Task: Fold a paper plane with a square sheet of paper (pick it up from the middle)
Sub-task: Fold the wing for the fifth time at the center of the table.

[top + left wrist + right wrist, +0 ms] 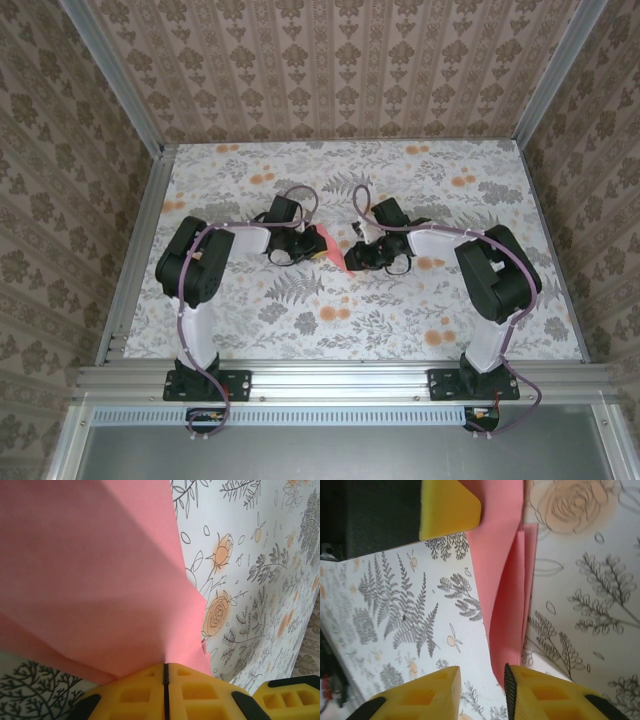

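The folded layers gape above the paper's narrow tip, where my right gripper stands. It should take the fold higher (492, 582), closer to my left gripper, before it works down.
The square sheet of paper (329, 242) is salmon-pink and folded into layered, creased flaps; it hangs above the middle of the table between both arms. My left gripper (165, 669) is shut on one edge of it, and the pink sheet (90, 580) fans out from the closed yellow fingers (200, 690). My right gripper (482, 682) stands open. The folded paper's narrow lower tip (506, 625) ends beside the inner face of its right-hand finger (540, 695), unclamped. From above, the left gripper (310, 250) and right gripper (352, 260) nearly meet at the paper.
A floral tablecloth (330, 320) covers the table. Aluminium rails (330, 380) run along the near edge and the sides, with patterned walls behind. The left gripper's yellow finger (447, 507) and its black body sit close above in the right wrist view.
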Robot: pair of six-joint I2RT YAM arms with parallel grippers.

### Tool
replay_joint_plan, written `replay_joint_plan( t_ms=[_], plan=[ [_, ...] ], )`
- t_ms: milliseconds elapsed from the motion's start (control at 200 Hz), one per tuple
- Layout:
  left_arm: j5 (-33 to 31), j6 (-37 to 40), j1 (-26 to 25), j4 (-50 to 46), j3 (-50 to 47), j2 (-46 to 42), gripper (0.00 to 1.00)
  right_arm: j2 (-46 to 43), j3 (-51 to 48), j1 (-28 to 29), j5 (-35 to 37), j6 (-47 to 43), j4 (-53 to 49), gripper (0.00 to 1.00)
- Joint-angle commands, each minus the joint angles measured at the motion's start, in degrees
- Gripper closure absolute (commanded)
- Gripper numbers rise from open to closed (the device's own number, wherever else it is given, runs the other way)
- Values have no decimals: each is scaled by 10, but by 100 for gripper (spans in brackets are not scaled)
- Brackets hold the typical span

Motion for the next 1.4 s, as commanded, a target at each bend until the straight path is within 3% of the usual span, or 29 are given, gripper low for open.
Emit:
replay_joint_plan(
  t_ms=[0,625,1065,1395],
  plan=[
    [-52,4,8,-75,2,38,90,-8,27,21,87,-37,-37,66],
    [-56,12,8,-115,27,49,90,33,45,39,112,-115,-47,69],
    [-53,17,10,-123,32,56,90,41,45,38,126,-117,-49,86],
    [-54,20,14,-123,27,54,90,44,37,25,70,-93,-51,94]
  ],
)
